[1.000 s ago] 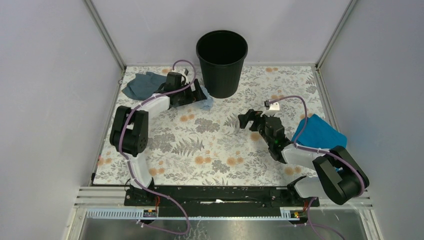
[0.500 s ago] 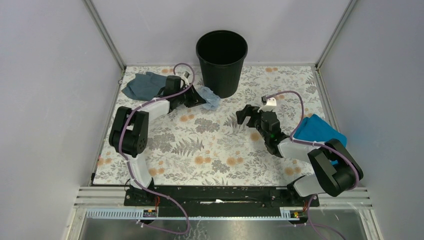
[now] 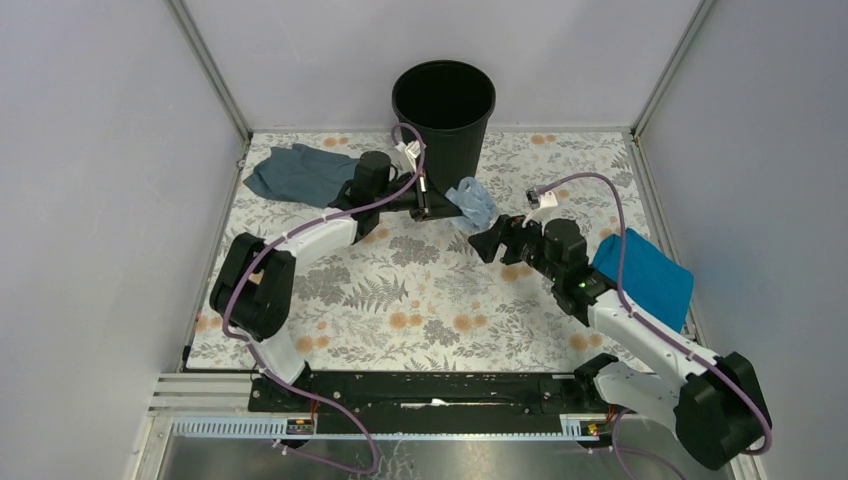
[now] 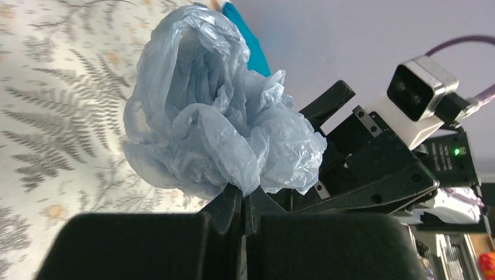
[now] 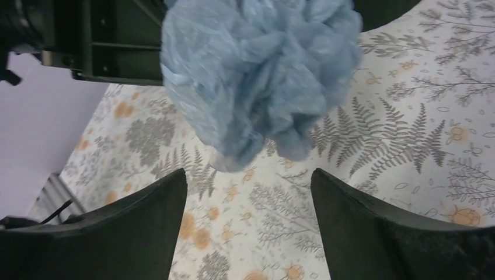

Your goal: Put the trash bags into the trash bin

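Observation:
The trash bag hangs bunched ahead of my right gripper's open fingers, so it should pinch the trash bag's loose end (image 3: 487, 215) and pull it open.
The trash bag (image 3: 473, 203) is a crumpled pale blue plastic ball held above the floral table, just in front of the black trash bin (image 3: 444, 120). My left gripper (image 3: 443, 203) is shut on its edge; in the left wrist view the bag (image 4: 210, 116) bulges out past the pinched fingertips (image 4: 233, 201). My right gripper (image 3: 489, 243) stands open just right of the bag, jaws wide. In the right wrist view the bag (image 5: 257, 70) hangs ahead of and above the spread fingers (image 5: 157, 221), not between them.
A dark slate-blue cloth (image 3: 300, 172) lies at the back left. A bright blue folded piece (image 3: 645, 275) lies at the right beside the right arm. Grey walls and metal rails enclose the floral table (image 3: 400, 300).
My left gripper shut on the bag beside the bin, lifted it and carried it rightward. My right arm rose nearly in place, its jaws narrowing slightly.

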